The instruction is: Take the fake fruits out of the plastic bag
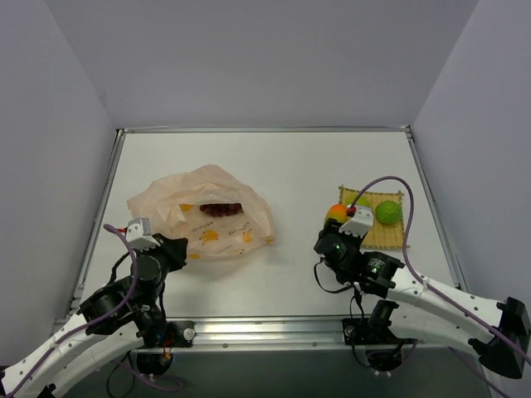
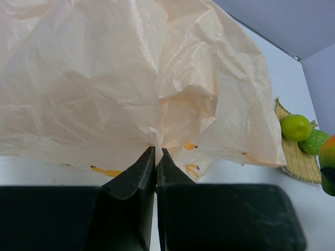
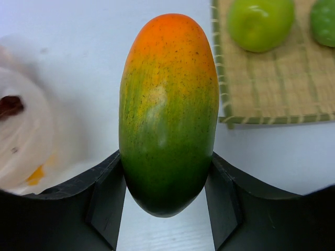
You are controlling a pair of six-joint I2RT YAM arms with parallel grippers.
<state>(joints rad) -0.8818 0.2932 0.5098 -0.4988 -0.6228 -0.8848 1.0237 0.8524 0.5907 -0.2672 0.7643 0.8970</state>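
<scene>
Next, my right gripper sets the green-and-orange mango down on the yellow woven mat (image 1: 359, 224) (image 3: 264, 77), in front of the lime-green fruits.
The plastic bag (image 1: 203, 217) lies crumpled at the table's left centre, with the dark purple grape bunch (image 1: 222, 208) showing through it. My left gripper (image 1: 177, 249) is shut on the bag's near edge; in the left wrist view the left gripper (image 2: 156, 151) pinches a fold of the bag (image 2: 131, 78). My right gripper (image 1: 338, 224) is shut on the green-and-orange mango (image 1: 336, 215) beside the mat's left edge; the right wrist view shows the right gripper (image 3: 166, 157) around the mango (image 3: 167, 104). Two lime-green fruits (image 1: 387, 212) (image 1: 361, 201) rest on the yellow woven mat (image 1: 375, 236).
The mat (image 3: 261, 89) with both limes (image 3: 260, 21) (image 3: 324, 18) lies just beyond and right of the held mango. The bag (image 3: 21, 141) and grapes (image 3: 10, 104) show at that view's left. Grey walls enclose the table on three sides.
</scene>
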